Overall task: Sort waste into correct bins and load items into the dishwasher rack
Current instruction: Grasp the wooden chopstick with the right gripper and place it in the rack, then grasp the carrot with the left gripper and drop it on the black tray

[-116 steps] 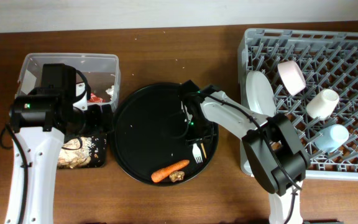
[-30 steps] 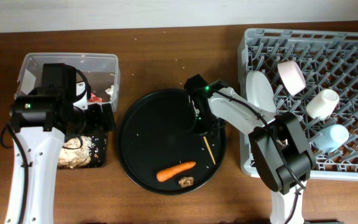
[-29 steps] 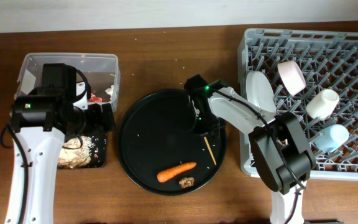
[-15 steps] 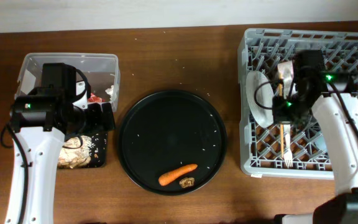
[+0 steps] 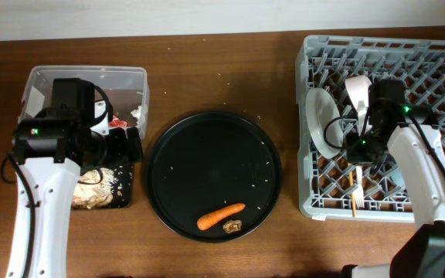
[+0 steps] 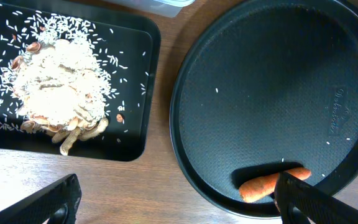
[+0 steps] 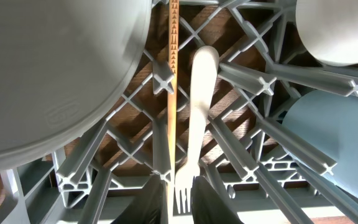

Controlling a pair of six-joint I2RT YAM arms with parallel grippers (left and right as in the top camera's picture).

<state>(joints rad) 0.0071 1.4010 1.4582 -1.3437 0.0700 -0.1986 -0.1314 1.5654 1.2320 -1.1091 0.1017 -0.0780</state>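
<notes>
The body of the carrot (image 5: 221,216) (image 6: 271,185) next to the small brown lump on the round black tray should be gripped next by my left gripper.
The carrot (image 5: 221,215) and the small brown lump (image 5: 232,225) lie at the front of the round black tray (image 5: 207,154). The carrot also shows in the left wrist view (image 6: 272,183). The rice pile (image 6: 58,81) covers part of the shallow black tray (image 6: 138,130). The red wrapper (image 5: 118,121) and white paper (image 5: 137,113) lie in the clear tub (image 5: 87,77). My left gripper (image 6: 182,205) is open and empty over the table between the two trays. In the rack (image 5: 431,100), the fork (image 7: 194,124) and a chopstick (image 7: 173,62) lie flat beside the plate (image 7: 55,74). My right gripper (image 7: 179,199) hangs slightly open above the fork's tines.
The light blue cup (image 7: 334,137) and cream cup (image 7: 337,31) stand in the rack to the right of the fork. The pink bowl (image 5: 355,89) sits behind my right arm. Rice grains are scattered on the round tray.
My right arm carried the fork and chopstick from the round tray to the rack, where they now lie. It then shifted slightly toward the front. The left arm has not moved.
</notes>
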